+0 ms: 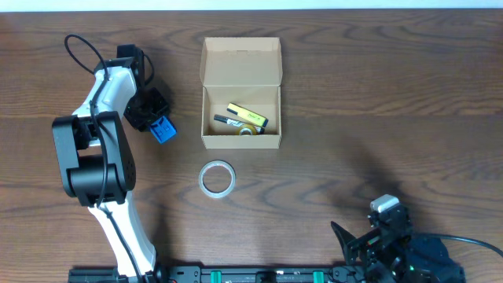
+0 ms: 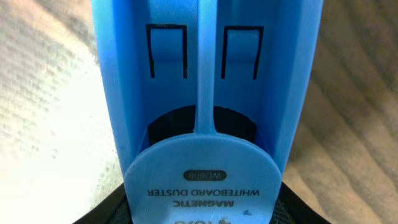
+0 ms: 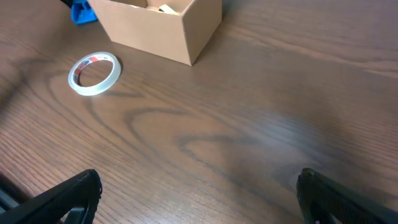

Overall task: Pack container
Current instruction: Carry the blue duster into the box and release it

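Observation:
Next, my left gripper sets the blue duster free inside the cardboard box (image 1: 242,97), right above the yellow marker and the pen that lie in it.
The container (image 1: 240,142) is a tan cardboard box at the table's middle, its flap lid open toward the back. It holds a yellow marker (image 1: 247,117), a black pen (image 1: 228,121) and a small tape roll (image 1: 245,133). It also shows in the right wrist view (image 3: 155,31). My left gripper (image 1: 151,110) is left of the box, shut on a blue magnetic whiteboard duster (image 1: 163,130), which fills the left wrist view (image 2: 202,124). My right gripper (image 3: 199,186) is open and empty, raised above the table near its front right (image 1: 376,240).
A clear tape roll (image 1: 216,178) lies flat on the dark wood table in front of the box; it shows at the upper left of the right wrist view (image 3: 94,73). The left arm's white links run down the table's left side.

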Controlling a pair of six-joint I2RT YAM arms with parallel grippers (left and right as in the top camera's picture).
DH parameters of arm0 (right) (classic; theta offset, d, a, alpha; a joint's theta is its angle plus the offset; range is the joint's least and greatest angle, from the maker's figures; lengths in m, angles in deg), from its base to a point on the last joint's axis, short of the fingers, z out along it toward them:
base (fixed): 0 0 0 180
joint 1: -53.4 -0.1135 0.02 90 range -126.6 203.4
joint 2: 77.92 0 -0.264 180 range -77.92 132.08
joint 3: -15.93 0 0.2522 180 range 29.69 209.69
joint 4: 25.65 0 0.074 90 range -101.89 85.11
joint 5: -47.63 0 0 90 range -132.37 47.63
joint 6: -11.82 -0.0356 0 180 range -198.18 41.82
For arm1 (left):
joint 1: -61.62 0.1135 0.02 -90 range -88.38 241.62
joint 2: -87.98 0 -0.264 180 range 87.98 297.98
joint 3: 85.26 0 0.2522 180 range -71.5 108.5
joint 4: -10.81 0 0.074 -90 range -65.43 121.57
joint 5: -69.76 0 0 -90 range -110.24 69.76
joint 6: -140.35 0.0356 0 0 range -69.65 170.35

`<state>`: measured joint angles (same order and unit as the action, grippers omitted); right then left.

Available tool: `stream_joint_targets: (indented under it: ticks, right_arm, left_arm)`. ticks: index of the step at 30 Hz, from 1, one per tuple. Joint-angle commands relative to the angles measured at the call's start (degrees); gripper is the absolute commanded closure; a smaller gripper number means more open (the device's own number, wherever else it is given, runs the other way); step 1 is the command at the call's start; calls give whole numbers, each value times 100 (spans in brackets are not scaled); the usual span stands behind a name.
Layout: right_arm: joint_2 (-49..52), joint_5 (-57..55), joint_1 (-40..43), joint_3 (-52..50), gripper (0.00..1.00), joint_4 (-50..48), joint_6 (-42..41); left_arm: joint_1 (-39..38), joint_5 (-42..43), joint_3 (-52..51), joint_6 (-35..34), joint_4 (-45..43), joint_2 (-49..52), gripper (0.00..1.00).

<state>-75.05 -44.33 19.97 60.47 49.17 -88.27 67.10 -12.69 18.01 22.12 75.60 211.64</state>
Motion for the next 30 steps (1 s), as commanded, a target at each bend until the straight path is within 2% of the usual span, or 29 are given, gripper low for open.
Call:
stream_joint_targets:
  ticks: [1, 8, 16, 20, 22, 23, 30]
  right_arm:
    - [-35, -39, 46, 11, 1, 9, -59]
    - [-35, -39, 46, 11, 1, 9, -59]
    - [-35, -39, 46, 11, 1, 9, -59]
    - [-35, -39, 46, 11, 1, 9, -59]
    - [-35, -39, 46, 11, 1, 9, -59]
    - [-35, -39, 46, 11, 1, 9, -59]
    - [-35, -39, 46, 11, 1, 9, -59]
  left_arm:
    - [24, 162, 267, 284, 208, 79, 69]
    - [-17, 240, 1263, 1036, 1239, -140, 71]
    - [-372, 260, 2308, 2507, 2378, -546, 64]
    - [-804, 264, 2557, 3097, 2553, -802, 62]
    - [-1104, 304, 2618, 3493, 2553, -922, 60]
    - [-1379, 323, 2634, 3853, 2542, -1008, 55]
    - [-2417, 229, 2638, 5189, 2518, -1051, 55]
